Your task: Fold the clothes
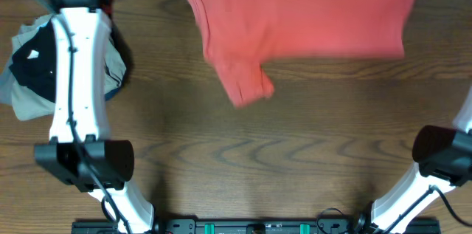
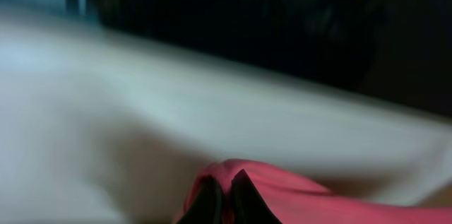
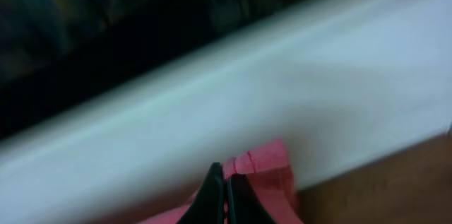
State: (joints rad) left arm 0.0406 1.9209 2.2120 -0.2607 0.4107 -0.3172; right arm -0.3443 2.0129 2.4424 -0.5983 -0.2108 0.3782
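Observation:
My right gripper needs to let go of the red shirt's hem corner over the bare wood (image 1: pixel 413 82) that is just below the shirt's hanging corner.
A red shirt (image 1: pixel 295 20) hangs lifted at the back of the wooden table, one sleeve drooping at its lower left. My left gripper (image 2: pixel 227 199) is shut on a fold of the red shirt (image 2: pixel 296 199) in the left wrist view. My right gripper (image 3: pixel 224 196) is shut on a hemmed edge of the red shirt (image 3: pixel 265 164) in the right wrist view. Both grippers' fingertips are out of the overhead view, past the top edge. Only the arms show there.
A pile of other clothes (image 1: pixel 29 79), dark and grey, lies at the far left under the left arm (image 1: pixel 74 79). The right arm's base (image 1: pixel 442 153) stands at the front edge, towards the right. A white wall edge and dark background show behind the shirt in both wrist views.

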